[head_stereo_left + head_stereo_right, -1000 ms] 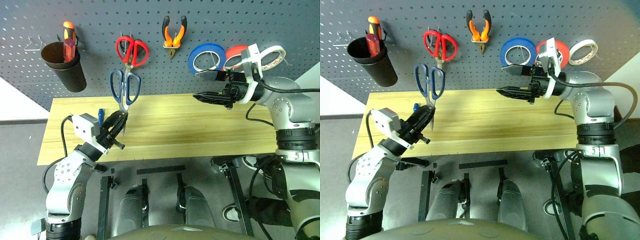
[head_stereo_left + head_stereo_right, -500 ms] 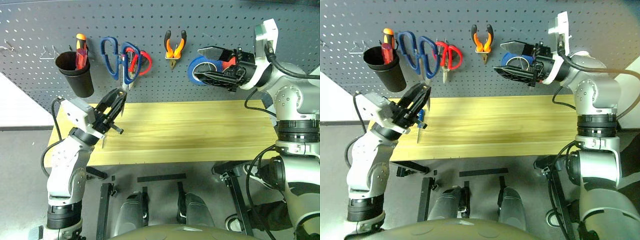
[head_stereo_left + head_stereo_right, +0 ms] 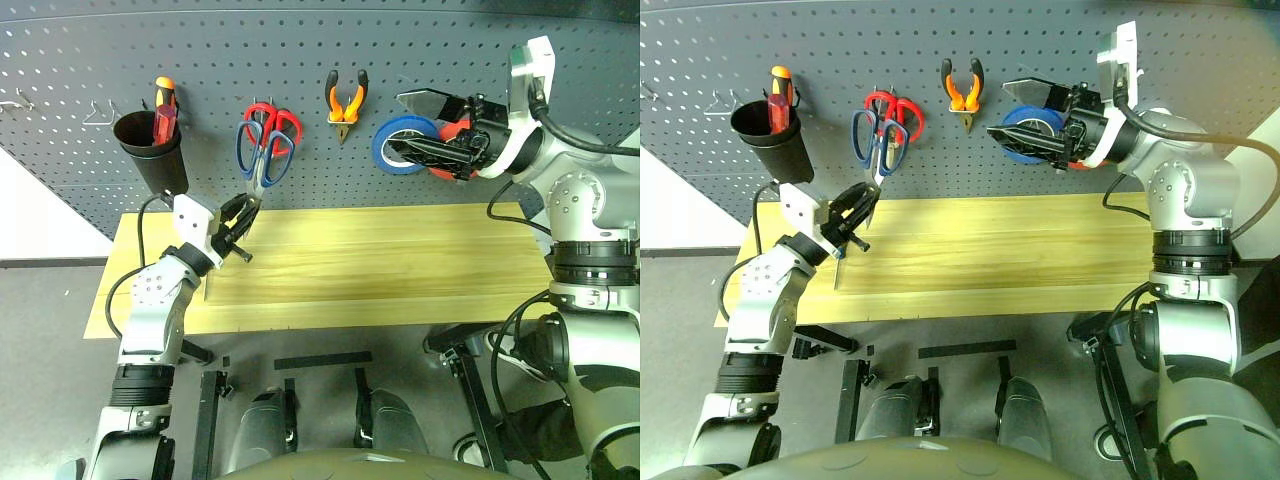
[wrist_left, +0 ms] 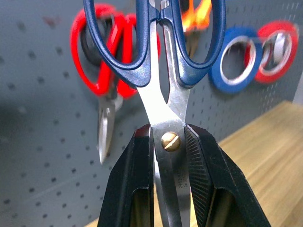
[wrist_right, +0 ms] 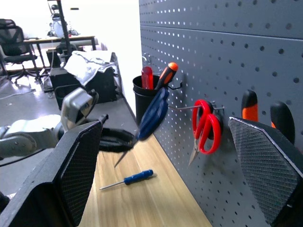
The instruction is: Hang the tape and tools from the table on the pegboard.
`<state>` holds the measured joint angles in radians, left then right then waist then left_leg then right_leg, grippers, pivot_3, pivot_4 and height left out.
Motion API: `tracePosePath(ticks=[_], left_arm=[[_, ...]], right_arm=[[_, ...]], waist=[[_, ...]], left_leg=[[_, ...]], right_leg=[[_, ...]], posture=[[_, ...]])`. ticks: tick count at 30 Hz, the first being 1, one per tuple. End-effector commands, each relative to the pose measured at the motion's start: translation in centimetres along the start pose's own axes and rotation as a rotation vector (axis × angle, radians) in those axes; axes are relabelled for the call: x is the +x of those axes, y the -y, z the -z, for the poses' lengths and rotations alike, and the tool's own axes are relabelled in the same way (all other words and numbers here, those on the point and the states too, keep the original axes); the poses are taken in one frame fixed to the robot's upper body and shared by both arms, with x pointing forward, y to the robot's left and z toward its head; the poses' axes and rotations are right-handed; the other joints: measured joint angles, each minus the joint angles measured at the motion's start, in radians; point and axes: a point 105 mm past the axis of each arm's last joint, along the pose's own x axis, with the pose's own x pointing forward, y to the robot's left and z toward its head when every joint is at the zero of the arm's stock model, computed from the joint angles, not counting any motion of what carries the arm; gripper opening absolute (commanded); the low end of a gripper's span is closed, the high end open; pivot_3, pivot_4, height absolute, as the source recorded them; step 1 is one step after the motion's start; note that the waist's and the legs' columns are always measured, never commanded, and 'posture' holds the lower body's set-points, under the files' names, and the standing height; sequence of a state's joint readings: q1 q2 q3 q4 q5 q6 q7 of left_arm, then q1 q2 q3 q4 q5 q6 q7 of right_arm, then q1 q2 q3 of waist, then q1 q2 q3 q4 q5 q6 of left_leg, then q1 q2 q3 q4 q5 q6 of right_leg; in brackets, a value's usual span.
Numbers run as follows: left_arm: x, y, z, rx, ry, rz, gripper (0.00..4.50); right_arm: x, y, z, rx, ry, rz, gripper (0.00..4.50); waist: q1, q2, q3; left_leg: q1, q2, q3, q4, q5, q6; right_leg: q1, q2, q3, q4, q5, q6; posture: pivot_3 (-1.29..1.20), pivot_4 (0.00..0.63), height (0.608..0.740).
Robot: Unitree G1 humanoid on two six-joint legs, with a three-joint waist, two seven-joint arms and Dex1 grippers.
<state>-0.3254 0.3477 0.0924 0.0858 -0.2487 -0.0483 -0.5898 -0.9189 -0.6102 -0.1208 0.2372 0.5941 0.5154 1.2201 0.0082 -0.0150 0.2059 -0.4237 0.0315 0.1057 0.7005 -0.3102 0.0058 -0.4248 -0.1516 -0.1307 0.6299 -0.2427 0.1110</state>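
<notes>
Next, my left gripper releases the blue-handled scissors on the hook (image 3: 272, 144) (image 4: 113, 85) that is in front of the red scissors hanging there.
My left gripper (image 3: 240, 212) is shut on the blades of the blue-handled scissors (image 3: 264, 156), pinching them at the pivot screw (image 4: 170, 142). Their handles point up and overlap the red scissors (image 3: 280, 124) hanging on the pegboard (image 3: 450, 40). Whether the handles sit on a hook I cannot tell. The orange-and-black pliers (image 3: 343, 95) hang on the board. The blue tape (image 3: 400, 143) hangs there too, right by my open, empty right gripper (image 3: 415, 128). The blue screwdriver (image 5: 137, 176) lies on the table (image 3: 400, 270) under my left hand.
A black cup (image 3: 150, 155) holding a red-handled screwdriver (image 3: 164, 100) hangs at the board's left, with bare wire hooks (image 3: 95, 112) beyond it. A red-orange tape roll (image 3: 456, 128) sits behind my right gripper's fingers. The table top to the right of the left hand is bare wood.
My left gripper carried the blue scissors forward to the pegboard, so their handles now overlap the red scissors. The right gripper rose to the blue tape earlier, then held still. The camera view shifted.
</notes>
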Motion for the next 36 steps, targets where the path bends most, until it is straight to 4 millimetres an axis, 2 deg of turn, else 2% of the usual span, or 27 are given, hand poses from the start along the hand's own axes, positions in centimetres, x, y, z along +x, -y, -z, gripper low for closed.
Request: tracePosePath(ticks=[1,14,24,27,31,33,36], left_arm=[[0.8,-0.1,-0.8,0.040,0.058,0.007,0.63],[2.1,0.2,-2.8,0.058,0.139,0.002,0.63],[4.4,-1.0,-1.9,0.054,0.036,-0.054,0.63],[5.2,-1.9,-1.5,0.047,-0.003,-0.089,0.63],[5.5,-2.2,-0.9,0.067,-0.050,-0.087,0.63],[5.4,-2.7,-0.5,0.064,-0.071,-0.117,1.34],[5.3,-3.0,-0.6,0.053,-0.067,-0.131,2.18]], right_arm=[[-0.3,-0.4,-1.5,-0.053,0.029,-0.001,4.50],[-0.8,-0.6,-1.2,-0.059,-0.002,0.017,4.50],[-1.0,-0.3,-0.9,-0.069,-0.022,0.037,4.50],[-1.0,-0.3,-0.7,-0.074,-0.031,0.045,4.50],[-1.0,-0.2,-0.5,-0.081,-0.037,0.055,4.50],[-1.1,-0.2,-0.4,-0.086,-0.039,0.059,4.50],[-1.2,-0.1,-0.5,-0.092,-0.035,0.069,4.50]], waist=[[-0.002,0.000,0.000],[-0.026,0.000,-0.001],[-0.025,0.000,-0.009],[-0.025,0.000,-0.009],[-0.028,0.000,-0.010],[-0.028,0.000,-0.010],[-0.029,0.000,-0.010]], left_leg=[[0.000,0.000,0.000,0.000,0.000,0.000],[0.000,0.000,0.000,0.000,0.000,0.000],[0.001,0.000,0.000,0.000,0.000,0.000],[0.001,0.000,0.000,0.001,0.000,0.000],[0.001,0.000,0.000,0.001,0.000,0.000],[0.001,0.000,0.000,0.001,0.000,0.000],[0.002,0.000,0.000,0.001,0.000,0.000]], right_leg=[[0.000,0.000,0.000,0.000,0.000,0.000],[0.000,0.000,0.000,0.000,0.000,0.000],[0.000,-0.001,0.000,0.001,0.000,0.000],[0.001,0.000,0.000,0.001,0.000,0.000],[0.001,0.000,0.000,0.001,0.000,0.000],[0.001,0.000,0.000,0.001,0.000,0.000],[0.001,0.000,0.000,0.001,0.000,0.000]], posture=[[-0.04,0.109,0.738],[-0.06,0.114,0.738],[-0.06,0.112,0.738],[-0.06,0.112,0.738],[-0.06,0.114,0.738],[-0.06,0.112,0.738],[-0.06,0.111,0.738]])
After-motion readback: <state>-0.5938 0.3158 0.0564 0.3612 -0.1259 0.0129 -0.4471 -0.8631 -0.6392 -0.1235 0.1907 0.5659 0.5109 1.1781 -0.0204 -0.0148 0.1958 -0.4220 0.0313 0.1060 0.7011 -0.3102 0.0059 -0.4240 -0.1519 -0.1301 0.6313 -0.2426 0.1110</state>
